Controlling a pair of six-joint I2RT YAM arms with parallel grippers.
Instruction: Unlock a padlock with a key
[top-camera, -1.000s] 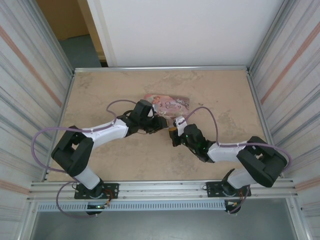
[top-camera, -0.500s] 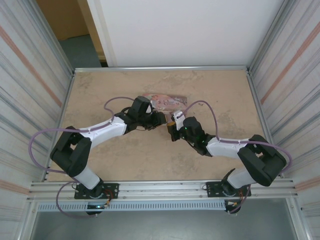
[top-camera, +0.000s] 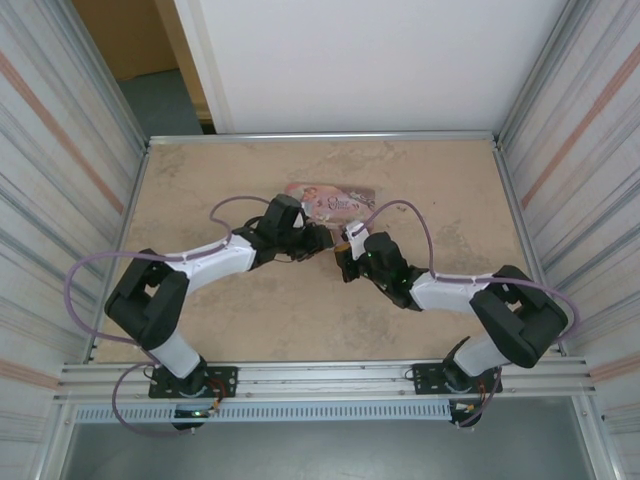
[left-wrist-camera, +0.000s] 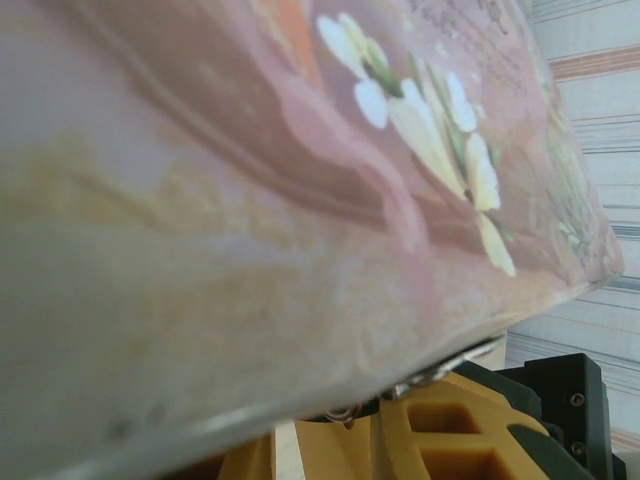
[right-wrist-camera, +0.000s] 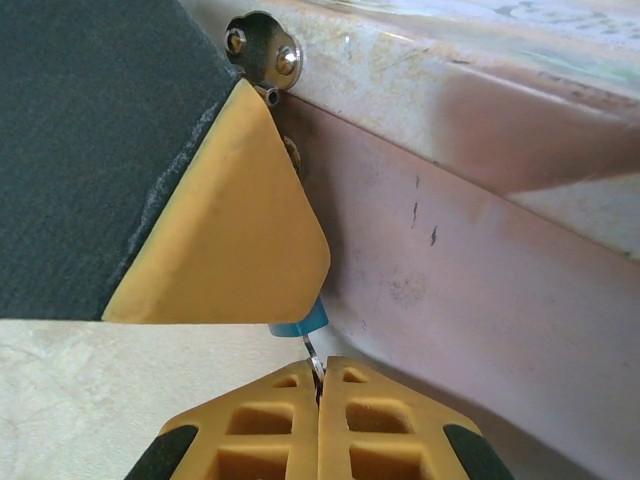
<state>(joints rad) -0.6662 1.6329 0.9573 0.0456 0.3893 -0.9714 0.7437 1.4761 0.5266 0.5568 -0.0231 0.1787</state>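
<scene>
Next, my left gripper backs off and grips the padlock from the tin's front (top-camera: 318, 262), because it reaches over the tin's lid and hides all but the padlock's teal end.
The padlock (right-wrist-camera: 300, 324) is tiny; just its teal end peeks out under an orange finger (right-wrist-camera: 220, 230) of my left gripper (top-camera: 322, 240), which is shut on it. A thin metal key (right-wrist-camera: 313, 360) runs from the padlock's underside into my right gripper (right-wrist-camera: 320, 388), whose jaws are pressed shut on it. In the top view the right gripper (top-camera: 343, 256) meets the left one tip to tip at mid-table. The rest of the padlock is hidden behind the finger.
A pink illustrated tin (top-camera: 338, 199) lies just beyond my right gripper and partly under my left one; its side wall (right-wrist-camera: 480, 260) is right beside the padlock and its lid (left-wrist-camera: 250, 150) looms large in the left wrist camera. Metal rails and corrugated walls border the table (top-camera: 200, 180).
The right gripper has moved slightly toward the back, still tip to tip with the left gripper. The left gripper and the pink tin shifted slightly away from the arms' bases.
</scene>
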